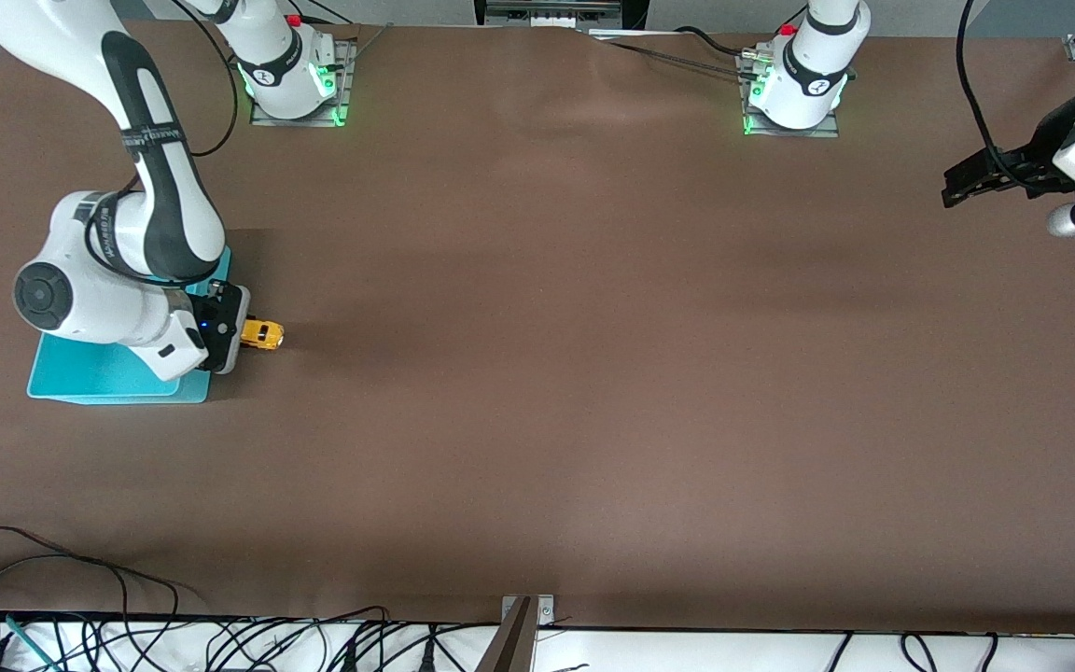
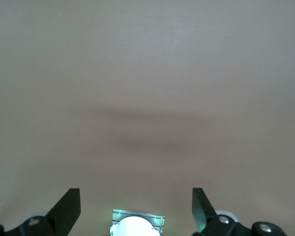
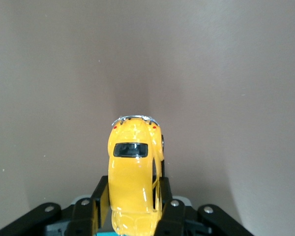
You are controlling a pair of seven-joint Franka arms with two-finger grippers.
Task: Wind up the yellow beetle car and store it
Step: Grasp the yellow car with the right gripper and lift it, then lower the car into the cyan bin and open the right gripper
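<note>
Next, my right gripper lets go of the yellow beetle car so that it rests on the bottom of the turquoise bin's back half [image 1: 146,269].
The yellow beetle car [image 1: 262,333] [image 3: 133,172] is a tiny rounded toy with dark windows, held up over the brown table right beside the turquoise bin [image 1: 104,373]. My right gripper [image 1: 246,331] [image 3: 132,196] is shut on the car, its black fingers pressing both sides of the body. The car sticks out from the jaws away from the bin. My left gripper [image 1: 957,187] [image 2: 136,206] hangs open over the table's edge at the left arm's end, with nothing between its fingers [image 2: 69,206].
The right arm's wrist and forearm [image 1: 108,299] cover much of the turquoise bin. Both arm bases [image 1: 295,84] [image 1: 794,89] stand along the table's back edge. Cables [image 1: 220,644] run along the front edge.
</note>
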